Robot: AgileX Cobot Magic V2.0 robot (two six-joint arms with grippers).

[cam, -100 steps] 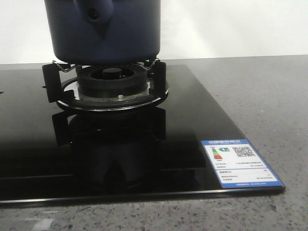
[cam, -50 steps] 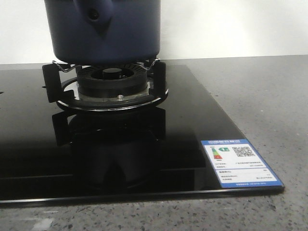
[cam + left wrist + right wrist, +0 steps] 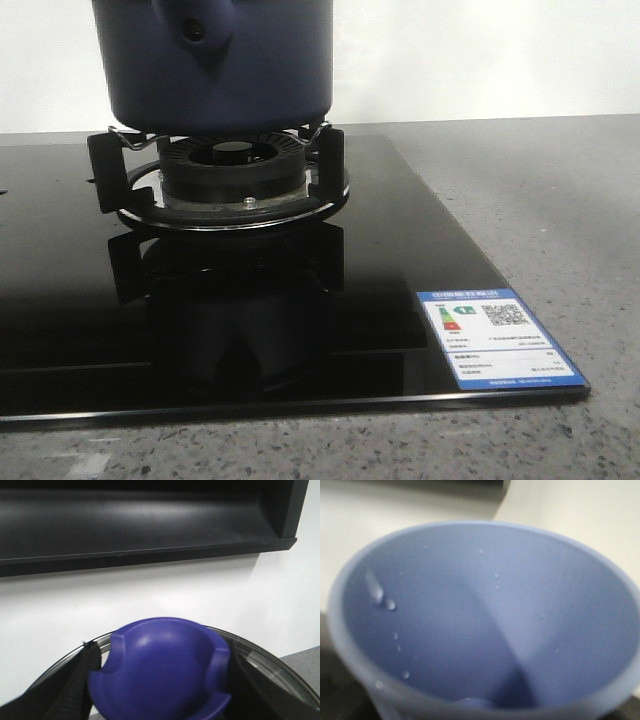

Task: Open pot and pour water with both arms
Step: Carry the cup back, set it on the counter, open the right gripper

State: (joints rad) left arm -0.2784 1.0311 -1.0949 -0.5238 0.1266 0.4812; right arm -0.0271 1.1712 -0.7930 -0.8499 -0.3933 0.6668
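My right gripper needs to put the pale blue cup down on the grey countertop point(image 3: 633, 184) beside the hob, toward the white wall.
The dark navy pot point(image 3: 215, 70) stands on the gas burner's supports point(image 3: 235, 170), its stubby handle with a round hole point(image 3: 195, 30) facing me; its top is cut off by the frame. In the left wrist view my left gripper point(image 3: 160, 672) is shut on the blue knob point(image 3: 160, 660) of a glass lid point(image 3: 272, 667), one black finger point(image 3: 80, 680) on each side, held up before a white wall. The right wrist view is filled by the inside of a pale blue cup point(image 3: 485, 620) with a few droplets on its wall; it sits right at my right gripper, whose fingers are hidden.
The burner sits on a black glass hob point(image 3: 400, 250) with a blue-and-white energy label point(image 3: 497, 338) at its front right corner. Grey speckled countertop point(image 3: 560, 200) lies to the right and in front. A dark range hood point(image 3: 140, 520) hangs above the lid.
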